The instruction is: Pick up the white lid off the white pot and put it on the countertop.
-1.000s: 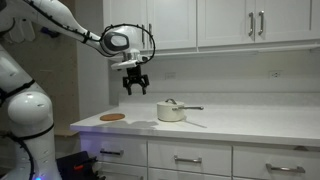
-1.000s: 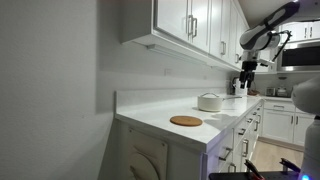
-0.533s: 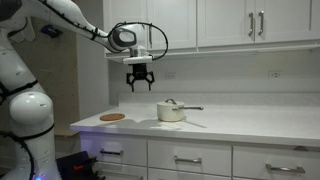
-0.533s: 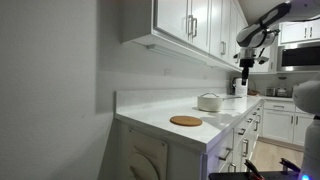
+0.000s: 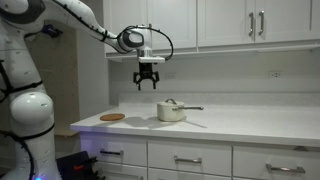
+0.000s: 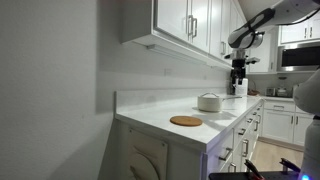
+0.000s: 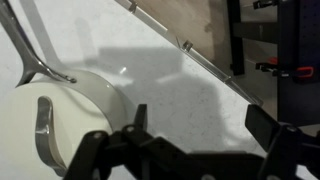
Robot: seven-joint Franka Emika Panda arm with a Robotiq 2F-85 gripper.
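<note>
Next, my gripper will go to the small handle (image 5: 170, 101) (image 7: 50, 142) on top of the white lid and close there, so the lid can lift off.
The white pot (image 5: 171, 112) stands on the countertop (image 5: 250, 124) with its thin handle pointing sideways. The white lid (image 5: 170, 102) sits on it, small handle on top. Both also show in an exterior view, pot (image 6: 209, 103) and lid (image 6: 209, 95). My gripper (image 5: 147, 85) hangs open and empty in the air, well above the pot and a little to its left; it also shows in an exterior view (image 6: 238, 85). In the wrist view the lid (image 7: 65, 115) with its raised handle lies at the left, below my open fingers (image 7: 198, 130).
A flat reddish-brown disc (image 5: 113, 117) lies on the countertop left of the pot, also seen in an exterior view (image 6: 186, 121). White upper cabinets (image 5: 230, 22) hang above. Drawers with bar handles (image 5: 188, 159) sit below. The counter edge (image 7: 190, 50) crosses the wrist view.
My gripper has moved up and to the right, closer to above the pot. It stays open. Pot and lid have not moved.
</note>
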